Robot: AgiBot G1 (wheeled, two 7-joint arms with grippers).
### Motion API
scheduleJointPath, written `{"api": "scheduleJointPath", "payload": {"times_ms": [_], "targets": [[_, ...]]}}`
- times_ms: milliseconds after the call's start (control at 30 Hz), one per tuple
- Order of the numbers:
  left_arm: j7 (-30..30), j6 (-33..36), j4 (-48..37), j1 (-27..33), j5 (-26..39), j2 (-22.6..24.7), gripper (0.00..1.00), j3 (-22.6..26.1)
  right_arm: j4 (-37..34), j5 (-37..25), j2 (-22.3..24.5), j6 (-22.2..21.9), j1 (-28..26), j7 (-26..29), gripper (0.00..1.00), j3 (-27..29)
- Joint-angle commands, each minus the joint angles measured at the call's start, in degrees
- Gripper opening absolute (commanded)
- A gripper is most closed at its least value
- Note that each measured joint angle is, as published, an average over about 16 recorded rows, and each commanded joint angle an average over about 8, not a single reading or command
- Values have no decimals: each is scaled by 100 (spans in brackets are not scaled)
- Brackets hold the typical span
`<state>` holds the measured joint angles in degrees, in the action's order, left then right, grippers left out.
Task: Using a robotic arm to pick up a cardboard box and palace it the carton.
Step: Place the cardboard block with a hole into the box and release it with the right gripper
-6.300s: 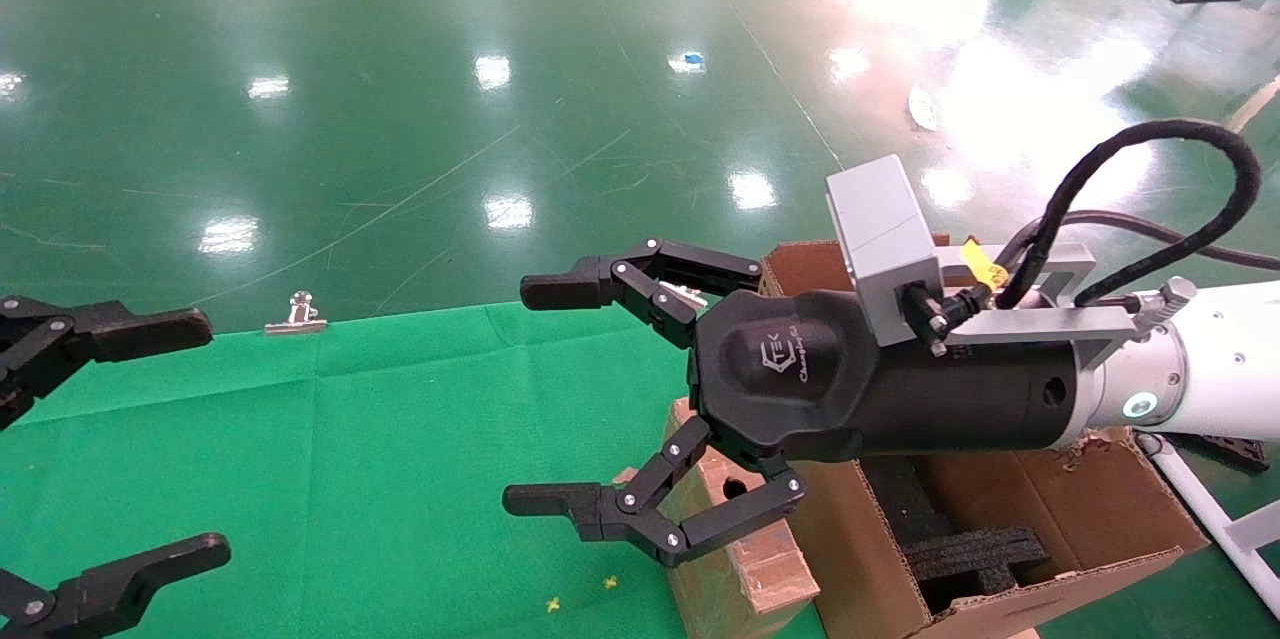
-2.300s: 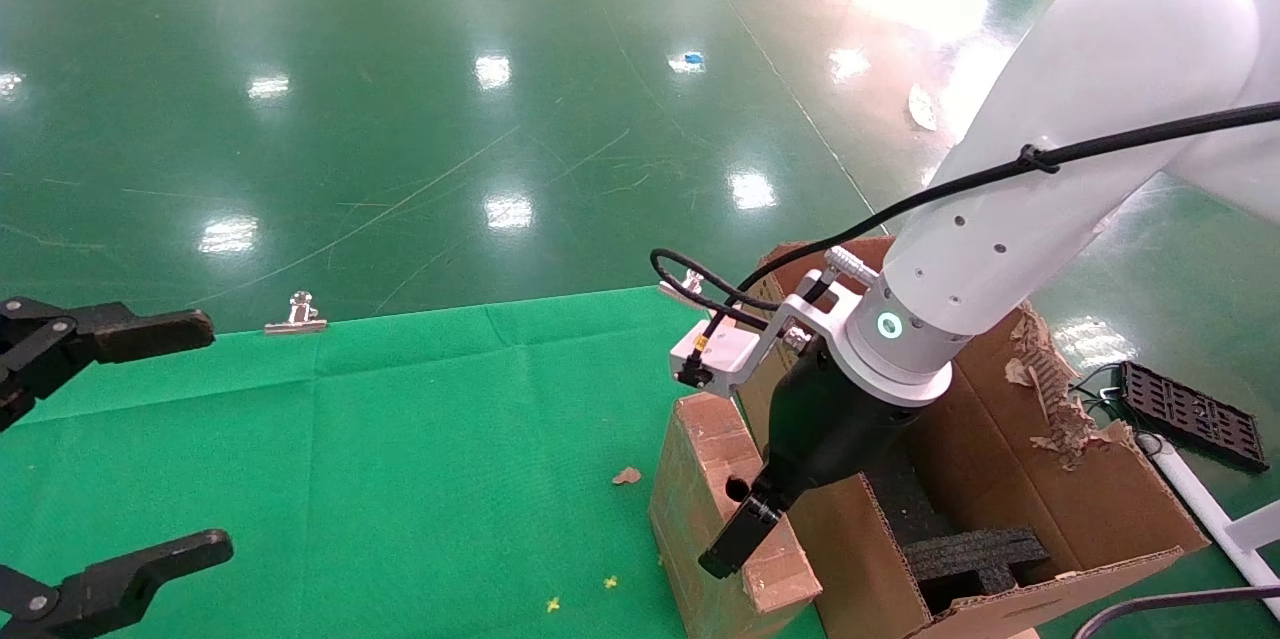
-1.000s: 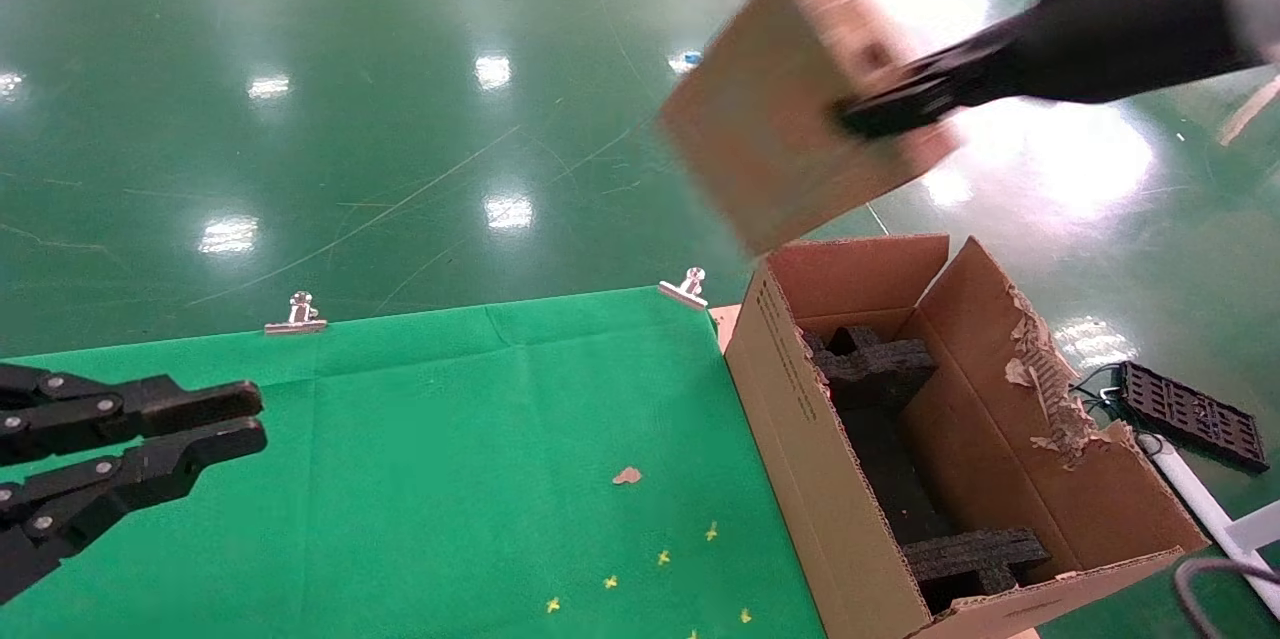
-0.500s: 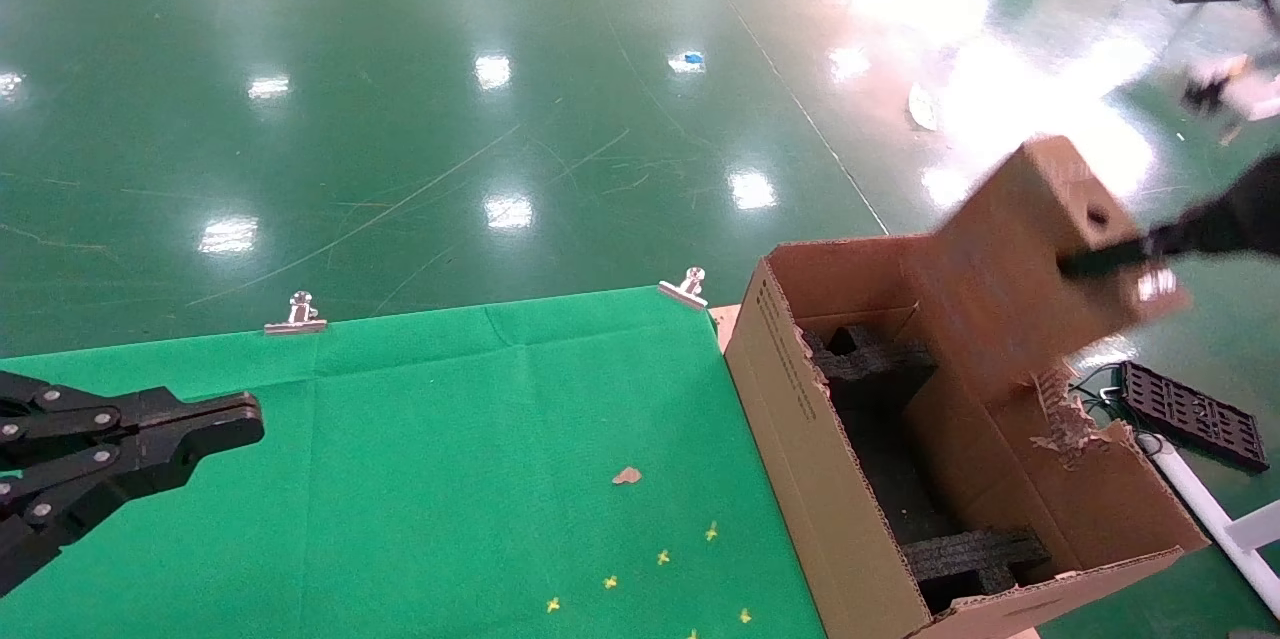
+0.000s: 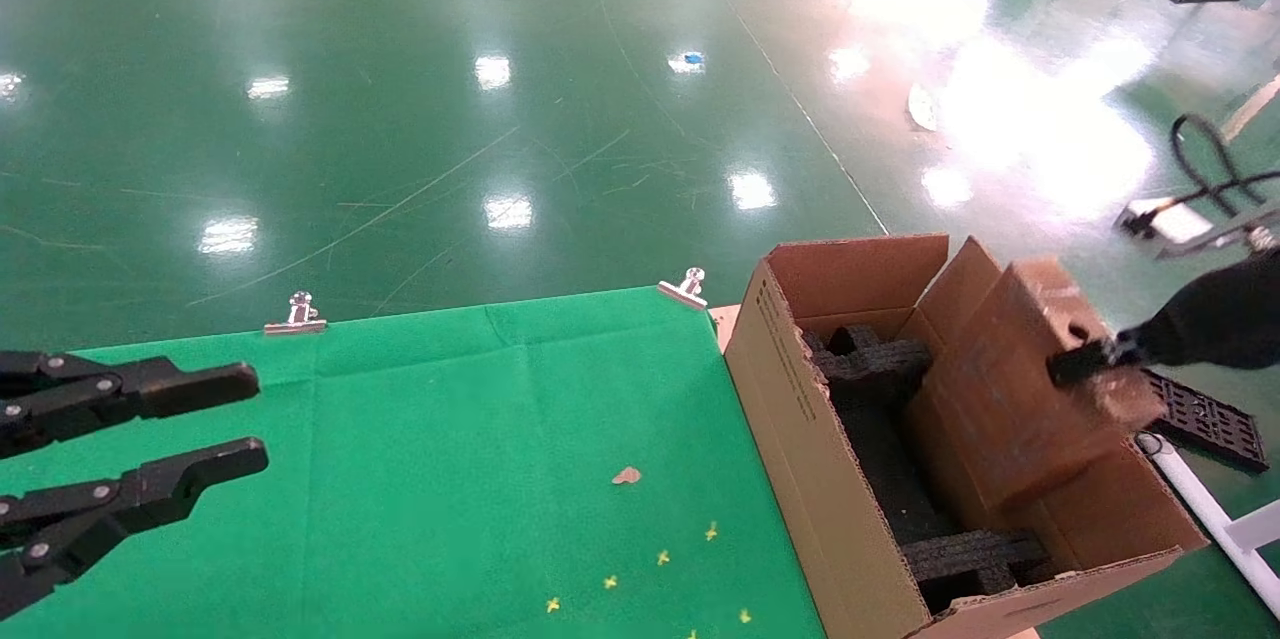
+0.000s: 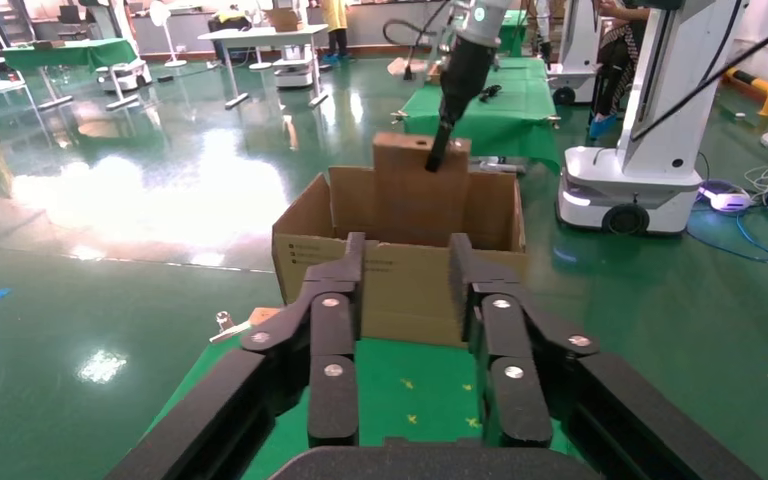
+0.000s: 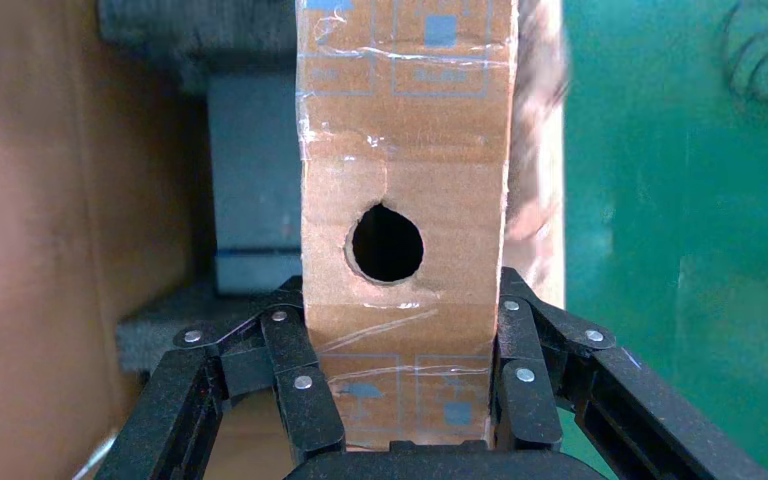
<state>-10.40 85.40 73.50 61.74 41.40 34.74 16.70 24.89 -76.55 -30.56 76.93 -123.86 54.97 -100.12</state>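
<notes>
The right gripper needs to release the cardboard box between the black foam inserts (image 5: 942, 455), along the carton's side opposite the cloth.
The small brown cardboard box (image 5: 1000, 399) with a round hole hangs tilted, its lower part inside the large carton (image 5: 775, 369) along the right wall. My right gripper (image 5: 1075, 364) is shut on the box's upper end; the white arm is out of the head view. In the right wrist view the gripper (image 7: 405, 300) clamps the box (image 7: 405, 140) on both sides just below the hole, over black foam inserts (image 7: 195, 30). My left gripper (image 5: 235, 419) is open and empty over the green cloth at the left. It also shows in the left wrist view (image 6: 405, 250).
Black foam inserts (image 5: 875, 369) line the carton's floor. A green cloth (image 5: 420, 439) covers the table, held by binder clips (image 5: 295, 314) (image 5: 684, 286). A cardboard scrap (image 5: 627, 475) lies on it. A black grid tray (image 5: 1195, 414) lies on the floor to the right.
My right gripper has swung the cardboard box from high above the table, rightwards and down into the carton. My left gripper's fingers have spread from nearly shut to open.
</notes>
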Motion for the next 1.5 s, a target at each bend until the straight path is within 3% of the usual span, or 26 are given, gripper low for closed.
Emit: {"api": "scheduleJointPath", "payload": {"times_ms": [33,500,1133,1400,1500], "targets": [[0,0,0,0,0,0,100,1,-158,15,-79,-26,141,-20,0,-27],[3,-2,0,1,-4,-2,100,5,-879,249,-712,-549,1196,-130,0,-12],[6,-5,0,3,-8,-5,100,12,-1000,934,-1149,-1974,2980,-215,0,313],[7,-6,0,3,-10,-6,100,15,-1149,1058,-1179,-2008,3086,-564,100,399],[8,-7,0,3,-11,-6,100,15,-1233,1041,-1191,-1980,3047,-652,100,394]]}}
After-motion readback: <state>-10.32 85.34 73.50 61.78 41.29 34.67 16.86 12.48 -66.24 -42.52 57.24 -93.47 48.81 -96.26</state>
